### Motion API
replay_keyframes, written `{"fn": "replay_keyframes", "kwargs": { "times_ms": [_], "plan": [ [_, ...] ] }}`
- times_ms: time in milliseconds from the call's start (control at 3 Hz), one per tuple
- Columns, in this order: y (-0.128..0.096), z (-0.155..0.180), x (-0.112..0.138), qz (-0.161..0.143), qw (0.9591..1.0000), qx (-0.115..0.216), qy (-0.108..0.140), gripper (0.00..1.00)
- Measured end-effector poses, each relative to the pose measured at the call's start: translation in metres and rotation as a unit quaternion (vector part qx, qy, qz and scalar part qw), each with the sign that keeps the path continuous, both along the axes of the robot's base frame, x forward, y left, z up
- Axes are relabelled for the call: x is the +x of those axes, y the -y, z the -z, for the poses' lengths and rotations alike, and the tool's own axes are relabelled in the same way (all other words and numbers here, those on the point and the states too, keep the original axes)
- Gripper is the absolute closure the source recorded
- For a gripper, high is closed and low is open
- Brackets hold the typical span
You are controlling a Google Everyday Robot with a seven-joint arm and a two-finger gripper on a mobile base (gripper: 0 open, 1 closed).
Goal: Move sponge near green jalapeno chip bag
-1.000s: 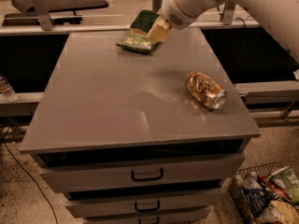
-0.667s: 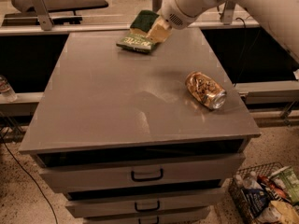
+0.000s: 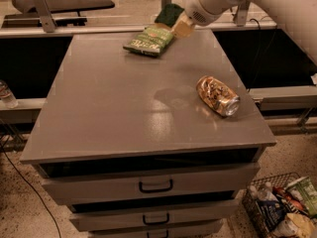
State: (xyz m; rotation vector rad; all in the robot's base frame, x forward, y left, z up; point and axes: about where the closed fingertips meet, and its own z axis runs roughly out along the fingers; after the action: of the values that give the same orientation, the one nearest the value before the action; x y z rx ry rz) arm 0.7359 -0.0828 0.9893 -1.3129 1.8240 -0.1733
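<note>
My gripper will release the sponge against the green jalapeno chip bag's edge (image 3: pixel 182 46), on the bag's side that is closer to the soda can. The sponge is held off the table's far edge.
The sponge (image 3: pixel 171 15), dark green on top with pale yellow foam below, is tilted and held off the table at its far edge. My gripper (image 3: pixel 181 26) is at the end of the white arm (image 3: pixel 208 3), which reaches in from the upper right, and it is shut on the sponge. The green jalapeno chip bag (image 3: pixel 148 38) lies flat at the back of the table, just left of and below the sponge, and almost touches it.
A crushed orange-gold soda can (image 3: pixel 218 95) lies on the right side of the grey table top (image 3: pixel 114 103). Drawers with dark handles (image 3: pixel 155 186) are below the front edge. A wire basket of packets (image 3: pixel 285 209) stands on the floor at the lower right.
The sponge and gripper have shifted slightly up and to the right, still beside the chip bag. The can has not moved.
</note>
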Motion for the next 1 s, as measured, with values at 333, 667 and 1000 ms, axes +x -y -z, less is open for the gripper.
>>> {"fn": "replay_keyframes", "kwargs": {
  "times_ms": [333, 667, 1000],
  "plan": [
    [0.027, 0.007, 0.038, 0.009, 0.9998, -0.013, 0.009, 1.0],
    [0.041, 0.032, 0.072, 0.005, 0.9998, -0.019, -0.004, 1.0],
    [0.044, 0.061, 0.094, -0.002, 0.9995, -0.022, -0.025, 1.0]
  ]
}}
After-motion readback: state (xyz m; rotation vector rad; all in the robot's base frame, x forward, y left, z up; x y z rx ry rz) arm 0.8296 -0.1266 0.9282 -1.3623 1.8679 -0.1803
